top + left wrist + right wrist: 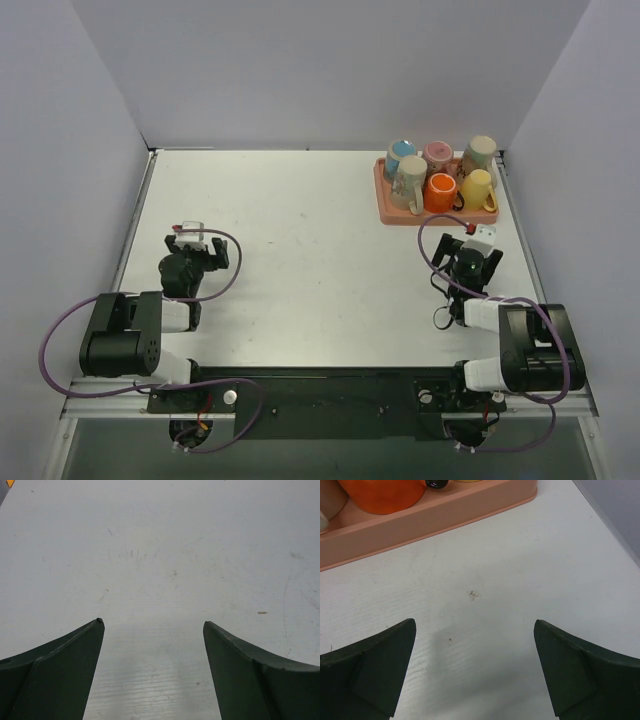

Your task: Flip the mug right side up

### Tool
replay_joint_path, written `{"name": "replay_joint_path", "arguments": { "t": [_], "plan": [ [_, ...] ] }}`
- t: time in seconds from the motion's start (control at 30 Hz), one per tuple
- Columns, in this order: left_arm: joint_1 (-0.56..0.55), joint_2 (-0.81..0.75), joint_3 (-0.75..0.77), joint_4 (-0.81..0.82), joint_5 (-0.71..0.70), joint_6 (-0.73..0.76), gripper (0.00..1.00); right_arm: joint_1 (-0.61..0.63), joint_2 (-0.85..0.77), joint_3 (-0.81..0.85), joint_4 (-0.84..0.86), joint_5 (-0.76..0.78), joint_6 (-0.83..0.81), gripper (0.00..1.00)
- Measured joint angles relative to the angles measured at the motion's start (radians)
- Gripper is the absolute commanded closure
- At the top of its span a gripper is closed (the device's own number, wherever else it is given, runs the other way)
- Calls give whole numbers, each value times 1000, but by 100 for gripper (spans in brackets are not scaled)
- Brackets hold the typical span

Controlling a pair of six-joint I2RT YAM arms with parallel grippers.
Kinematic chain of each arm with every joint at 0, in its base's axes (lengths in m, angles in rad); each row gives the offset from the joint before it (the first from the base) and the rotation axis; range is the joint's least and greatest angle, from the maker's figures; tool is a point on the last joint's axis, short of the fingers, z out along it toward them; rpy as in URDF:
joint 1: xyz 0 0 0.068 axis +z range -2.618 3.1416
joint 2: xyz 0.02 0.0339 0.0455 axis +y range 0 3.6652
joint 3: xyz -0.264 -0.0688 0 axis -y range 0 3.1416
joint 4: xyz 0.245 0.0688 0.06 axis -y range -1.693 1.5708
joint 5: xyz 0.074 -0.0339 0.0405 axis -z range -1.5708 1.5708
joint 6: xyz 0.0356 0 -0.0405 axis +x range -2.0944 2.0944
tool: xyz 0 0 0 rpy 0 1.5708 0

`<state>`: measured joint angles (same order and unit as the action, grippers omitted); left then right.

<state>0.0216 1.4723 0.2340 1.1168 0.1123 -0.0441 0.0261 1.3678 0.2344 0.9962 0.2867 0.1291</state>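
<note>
The robot's right gripper should next move to the beige mug next to the orange mug and close on the beige mug's handle [417, 199] [323, 523].
Several mugs stand in a pink tray [384, 208] at the table's back right: blue [400, 153], pink [437, 155], pale green [480, 152], beige [408, 184], orange [440, 192] and yellow [478, 188]. I cannot tell from here which of them are upside down. My right gripper [470, 245] is open and empty just in front of the tray. In the right wrist view its jaws [474, 625] stand wide apart over bare table, with the tray's front wall [445, 512] and the orange mug [380, 492] ahead. My left gripper [198, 243] is open and empty at the left, also shown in the left wrist view [152, 625].
White walls enclose the table on the left, back and right. The right wall runs close beside the tray and the right arm. Purple cables loop beside both arm bases [120, 335] [530, 350] at the near edge.
</note>
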Motion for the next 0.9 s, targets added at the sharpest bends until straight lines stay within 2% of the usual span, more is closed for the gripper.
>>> {"name": "replay_joint_path", "arguments": {
  "t": [0.13, 0.27, 0.4, 0.5, 0.57, 0.63, 0.7, 0.83, 0.9],
  "plan": [
    [8, 0, 0, 0, 1, 0, 9, -10, -29, 58, -139, 0, 13, 0],
    [12, 0, 0, 0, 2, 0, 9, -41, -154, 149, -284, -18, 39, 0],
    [19, -6, 4, -19, 28, -1, 9, -65, -231, 312, -504, -72, 54, 0],
    [32, -51, 88, -208, 64, -1, 8, -65, -207, 504, -668, -159, 56, 0],
    [35, -78, 200, -350, 67, -1, 8, -65, -168, 618, -749, -224, 57, 8],
    [35, -103, 319, -481, 65, 6, 3, -64, -99, 745, -828, -287, 56, 29],
    [34, -114, 451, -640, 59, 10, 3, -60, -20, 846, -898, -332, 50, 38],
    [34, -99, 761, -1031, 61, 12, 3, -41, 136, 980, -998, -379, 36, 39],
    [35, -91, 867, -1186, 92, 32, 3, -20, 211, 1027, -1035, -386, 18, 40]
  ]
}}
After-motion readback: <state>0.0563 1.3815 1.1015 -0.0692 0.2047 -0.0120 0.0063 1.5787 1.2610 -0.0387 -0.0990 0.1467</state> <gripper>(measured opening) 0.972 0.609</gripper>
